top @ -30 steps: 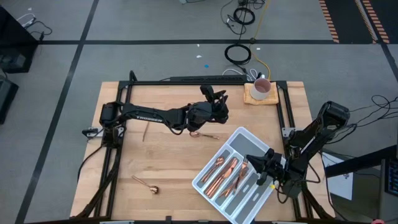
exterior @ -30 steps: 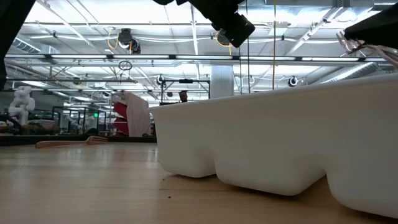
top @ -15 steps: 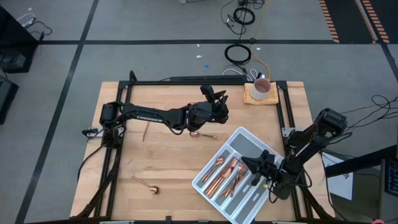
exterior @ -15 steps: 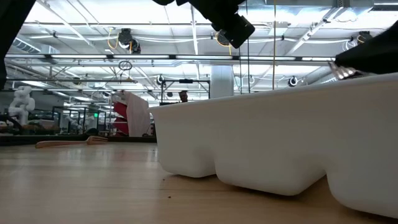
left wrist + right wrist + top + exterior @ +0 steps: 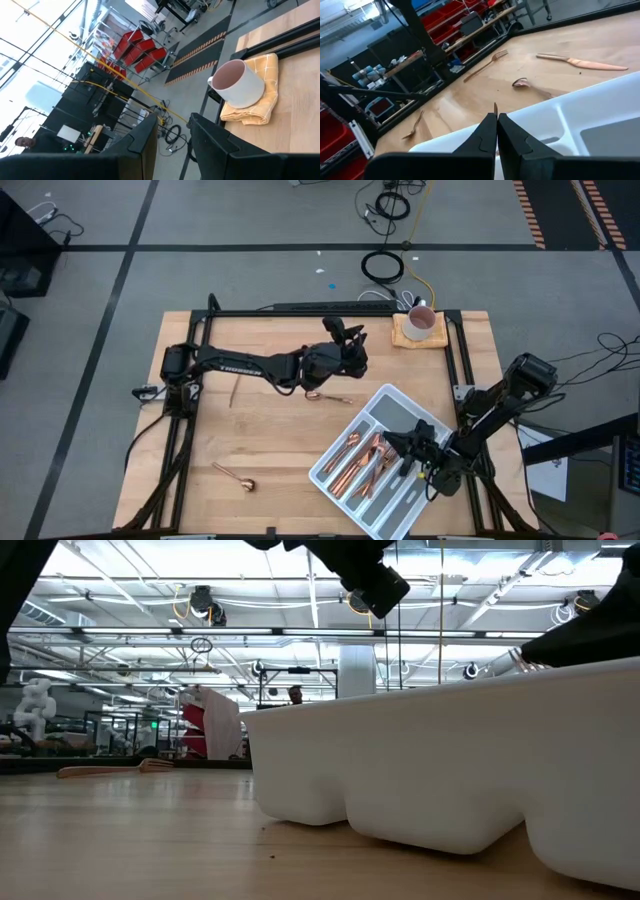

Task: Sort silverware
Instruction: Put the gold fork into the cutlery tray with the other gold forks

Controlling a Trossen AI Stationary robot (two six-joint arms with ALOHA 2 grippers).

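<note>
I will let go of the thin copper piece with my right gripper on the copper forks in the divided tray's compartment (image 5: 374, 479) beside the knives.
The grey-white divided tray (image 5: 400, 415) lies slantwise at the table's near right, with several copper pieces of silverware (image 5: 360, 462) in its compartments. My right gripper (image 5: 405, 452) hangs over the tray, shut on another thin copper piece. Loose silverware lies flat on the wood: a spoon (image 5: 236, 477) at the near left, a fork (image 5: 235, 388) at the left, and a spoon (image 5: 524, 83) and a knife (image 5: 585, 63) near the middle. My left gripper (image 5: 350, 340) hangs high over the table's middle, open and empty, its fingers level (image 5: 175, 122). My right gripper pinches a thin copper piece between its two shut fingers. Only its narrow tip (image 5: 495, 107) sticks out past the fingertips, so the piece lies along the fingers. The fingers come nearly level from the table's right. The tip (image 5: 520, 658) stands just above the tray's rim (image 5: 450, 690).
A pale mug (image 5: 421, 321) stands on a folded yellow cloth (image 5: 260, 107) at the far right corner. Dark frame rails run along the table's edges. The loose fork (image 5: 415, 125) lies by the left rail. Bare wood stretches across the near left.
My right gripper has sunk and gone toward the table's left, farther in over the tray, still shut on the copper piece. In the low view its tip has dropped close to the tray's rim.
</note>
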